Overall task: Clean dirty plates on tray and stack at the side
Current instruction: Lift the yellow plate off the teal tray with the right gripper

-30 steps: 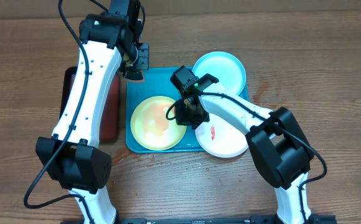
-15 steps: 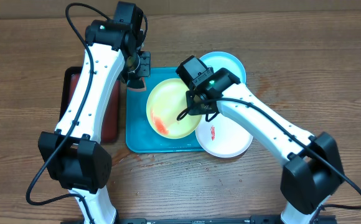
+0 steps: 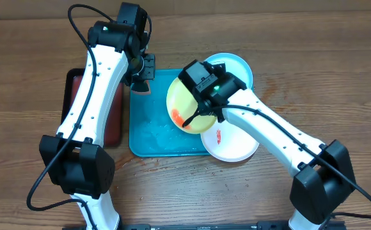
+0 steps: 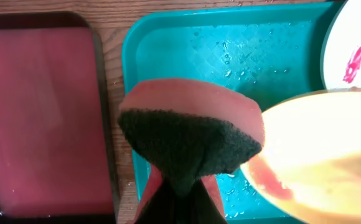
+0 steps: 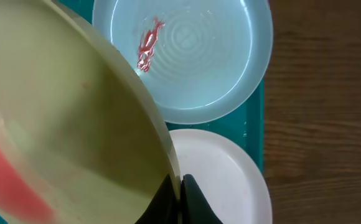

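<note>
Next, my right gripper lets go of the yellow-green plate on the wooden table (image 3: 290, 102) (image 5: 355, 112) next to the pale cyan and white plates.
My right gripper (image 5: 179, 188) is shut on the rim of the yellow-green plate (image 3: 187, 102), holding it tilted up above the turquoise tray (image 3: 152, 137); a red smear (image 3: 178, 115) shows on its low side. The pale cyan plate (image 5: 193, 62), with a red smear (image 5: 146, 43), lies at the tray's far right. The white plate (image 3: 231, 144), also red-smeared, lies at the near right. My left gripper (image 4: 180, 190) is shut on a pink sponge with a dark scouring face (image 4: 190, 134), hovering over the tray's far left corner, close to the raised plate (image 4: 330, 149).
A black tray with a red inside (image 3: 113, 112) sits just left of the turquoise tray. Water drops cover the turquoise tray's bare floor (image 4: 249, 50). Bare wooden table (image 3: 339, 76) surrounds both trays.
The right gripper has lifted the yellow-green plate off the tray floor, tilted it up and carried it right and back. The left arm with the sponge shifted slightly right, then held.
</note>
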Robot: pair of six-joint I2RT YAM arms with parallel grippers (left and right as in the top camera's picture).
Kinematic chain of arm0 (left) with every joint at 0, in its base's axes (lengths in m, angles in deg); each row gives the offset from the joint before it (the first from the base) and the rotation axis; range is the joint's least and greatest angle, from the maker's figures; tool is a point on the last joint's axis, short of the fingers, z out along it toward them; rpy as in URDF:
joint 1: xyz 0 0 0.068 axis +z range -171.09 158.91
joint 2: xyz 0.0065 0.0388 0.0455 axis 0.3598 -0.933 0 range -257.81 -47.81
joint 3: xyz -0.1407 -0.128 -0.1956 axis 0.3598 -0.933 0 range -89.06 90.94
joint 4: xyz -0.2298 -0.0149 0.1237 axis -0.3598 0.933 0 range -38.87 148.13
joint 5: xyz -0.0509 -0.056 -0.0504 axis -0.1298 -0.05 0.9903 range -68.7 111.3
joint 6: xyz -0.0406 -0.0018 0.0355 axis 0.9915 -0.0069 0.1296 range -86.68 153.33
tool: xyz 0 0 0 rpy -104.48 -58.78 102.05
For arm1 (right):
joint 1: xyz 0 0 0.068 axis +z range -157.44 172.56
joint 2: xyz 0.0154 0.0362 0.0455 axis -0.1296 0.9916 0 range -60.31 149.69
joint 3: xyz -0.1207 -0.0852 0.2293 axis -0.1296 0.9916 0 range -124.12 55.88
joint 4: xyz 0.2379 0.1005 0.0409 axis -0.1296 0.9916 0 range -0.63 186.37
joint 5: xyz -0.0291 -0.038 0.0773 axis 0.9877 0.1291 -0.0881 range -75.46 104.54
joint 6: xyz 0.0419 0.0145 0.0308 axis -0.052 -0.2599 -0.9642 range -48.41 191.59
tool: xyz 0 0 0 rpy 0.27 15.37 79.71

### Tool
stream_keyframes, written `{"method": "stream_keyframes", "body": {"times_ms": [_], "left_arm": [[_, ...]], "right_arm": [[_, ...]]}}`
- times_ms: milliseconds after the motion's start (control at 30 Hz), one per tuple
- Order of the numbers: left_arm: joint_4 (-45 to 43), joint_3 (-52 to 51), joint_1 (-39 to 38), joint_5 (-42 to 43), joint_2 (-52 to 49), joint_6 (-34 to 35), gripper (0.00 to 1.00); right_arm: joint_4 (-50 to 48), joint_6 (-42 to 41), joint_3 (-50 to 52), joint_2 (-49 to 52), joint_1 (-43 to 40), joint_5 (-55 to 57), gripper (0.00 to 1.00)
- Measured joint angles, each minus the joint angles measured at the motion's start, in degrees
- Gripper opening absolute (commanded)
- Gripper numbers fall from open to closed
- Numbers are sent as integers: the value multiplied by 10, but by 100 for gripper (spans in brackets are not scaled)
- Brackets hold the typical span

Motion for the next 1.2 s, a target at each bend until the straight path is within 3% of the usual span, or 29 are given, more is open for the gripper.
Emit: {"method": "stream_keyframes", "body": {"times_ms": [600, 1200], "left_arm": [[0, 0, 0, 4, 0, 0, 4], [-1, 0, 0, 4, 0, 0, 4]], "right_arm": [[4, -105, 0, 0, 135, 370, 4], [15, -140, 0, 0, 134, 479, 4]]}}
